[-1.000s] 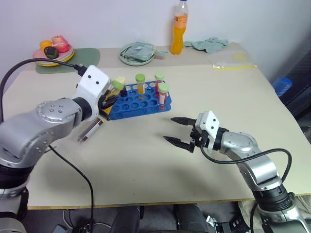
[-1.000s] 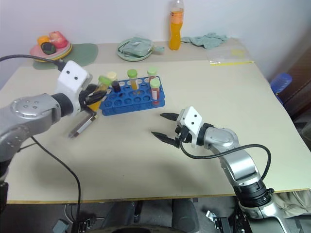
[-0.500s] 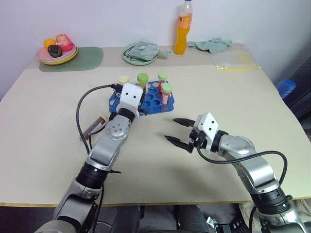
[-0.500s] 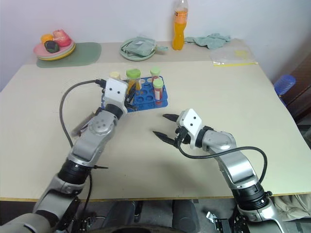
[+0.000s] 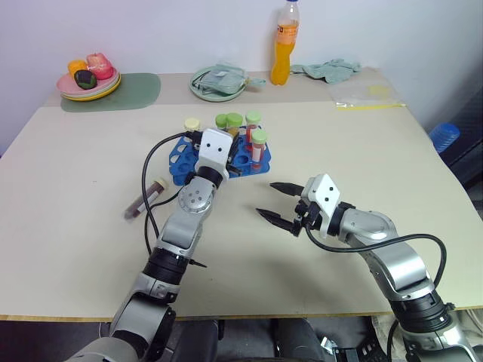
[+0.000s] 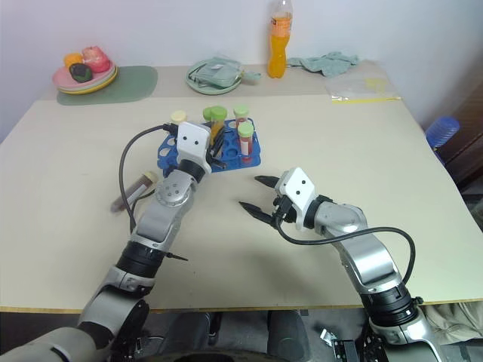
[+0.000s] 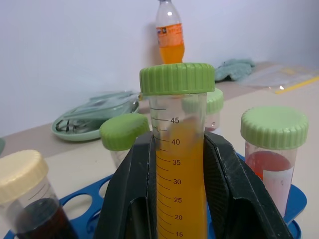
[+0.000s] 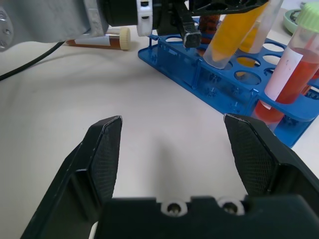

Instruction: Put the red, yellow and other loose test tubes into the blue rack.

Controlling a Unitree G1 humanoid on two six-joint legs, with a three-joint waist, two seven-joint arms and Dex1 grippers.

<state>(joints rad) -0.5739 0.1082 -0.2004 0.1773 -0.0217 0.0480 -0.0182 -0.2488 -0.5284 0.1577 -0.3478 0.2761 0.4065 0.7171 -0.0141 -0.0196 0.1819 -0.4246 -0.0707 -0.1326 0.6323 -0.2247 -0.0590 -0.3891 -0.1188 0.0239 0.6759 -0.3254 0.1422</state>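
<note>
The yellow test tube is tilted, with its lower end only a little way into the rack's hole, so my left gripper will let go, grip it again below its green cap [image 7: 178, 112] and seat it.
My left gripper [image 7: 178, 142] is shut on a yellow test tube [image 7: 179, 174] with a green cap [image 5: 235, 121]. It holds the tube tilted over the blue rack [image 5: 179, 156], lower end at a hole. In the rack stand a dark tube with a cream cap [image 5: 192, 125], another yellow tube [image 5: 221, 122] and two red ones [image 5: 259, 147]. A maroon test tube with a cream cap [image 5: 145, 200] lies loose on the table to the left of the rack. My right gripper [image 5: 266, 199] hovers open, nothing in it, just right of the rack's near corner.
Along the table's far edge stand an orange-drink bottle [image 5: 281, 45], a green plate [image 5: 198, 84] with folded items, a fruit plate [image 5: 87, 84] on a green mat, a cloth [image 5: 324, 69] and a clear bag [image 5: 370, 93].
My left gripper carried the yellow tube to the right, from the rack's left end to over its holes, uncovering the maroon tube on the table. The right gripper kept still.
</note>
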